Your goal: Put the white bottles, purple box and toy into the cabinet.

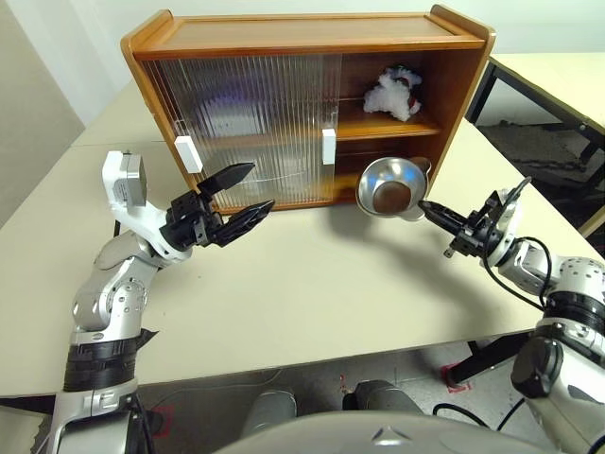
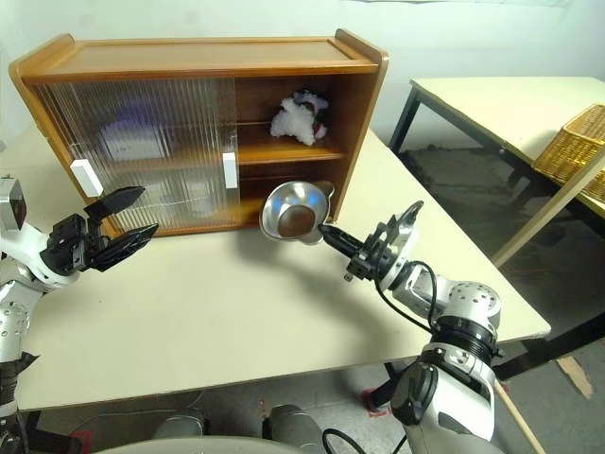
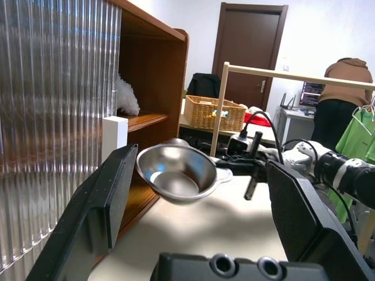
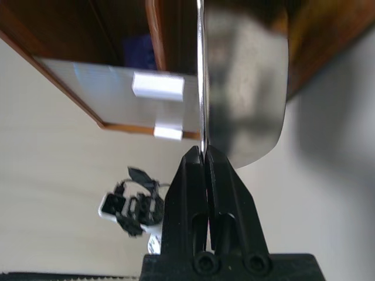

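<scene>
The steel bowl, now held tilted before the open lower shelf, will be let go by my right gripper on the open lower shelf of the cabinet (image 1: 375, 165), below the toy.
The cabinet (image 1: 302, 38) stands at the back of the table with its ribbed sliding doors (image 1: 246, 123) covering the left part and the right part open. The toy (image 1: 394, 92) lies on the open upper shelf. A purple blur (image 2: 128, 137), likely the purple box, shows through the doors on the upper shelf. The white bottles are hidden. My right gripper (image 1: 430, 210) is shut on the rim tab of a steel bowl (image 1: 388, 189), held tilted in the air before the open lower shelf. My left gripper (image 1: 260, 187) hovers open and empty in front of the doors.
The cream table (image 1: 331, 284) runs to its front edge near me. A second table (image 1: 558, 76) stands to the right across a gap, with a wicker basket (image 2: 572, 142) on it. A person (image 3: 343, 99) stands far off beside a wooden rack (image 3: 281, 76).
</scene>
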